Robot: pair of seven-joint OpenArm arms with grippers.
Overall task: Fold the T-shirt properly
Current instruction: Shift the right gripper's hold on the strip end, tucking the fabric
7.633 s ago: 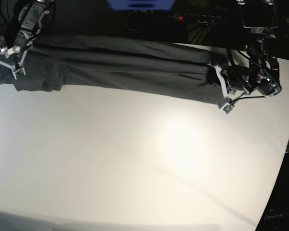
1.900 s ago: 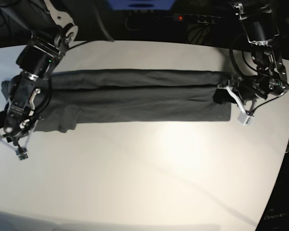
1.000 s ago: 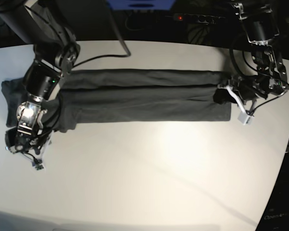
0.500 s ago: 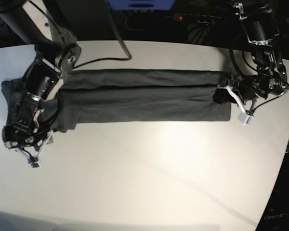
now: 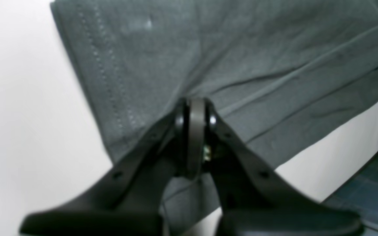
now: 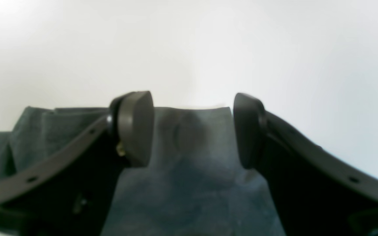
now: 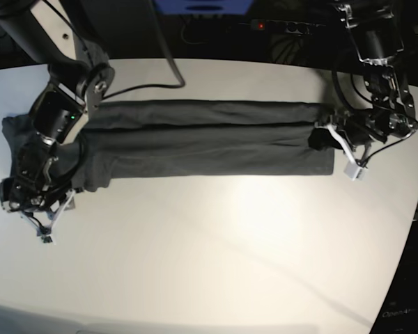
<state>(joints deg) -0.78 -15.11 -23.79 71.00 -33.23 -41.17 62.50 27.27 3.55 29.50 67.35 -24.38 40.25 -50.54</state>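
Observation:
A T-shirt flap sticks past the T-shirt's far edge; my right gripper will pinch the flap's edge (image 6: 192, 114) and pull it straight while my left gripper stays still.
The T-shirt (image 7: 209, 139) is dark grey and lies as a long folded band across the far half of the white table (image 7: 230, 250). My left gripper (image 7: 325, 139) is at the band's right end, shut on the T-shirt; in the left wrist view its pads (image 5: 194, 131) meet where creases in the cloth (image 5: 241, 49) converge. My right gripper (image 7: 42, 228) is open at the band's left end, just past the near edge of the cloth. In the right wrist view its pads (image 6: 136, 127) stand apart over the cloth's edge (image 6: 192, 183), with nothing between them.
The table's curved edge (image 7: 412, 223) runs down the right side, with dark floor beyond it. Behind the table are a power strip with a red light (image 7: 261, 26) and a blue object (image 7: 202, 5). A black cable (image 7: 146, 83) trails from the right arm.
My right gripper's jaws have closed somewhat and its arm has swung towards the near side at the shirt's end. The left arm and the shirt have moved a little towards the near side of the table.

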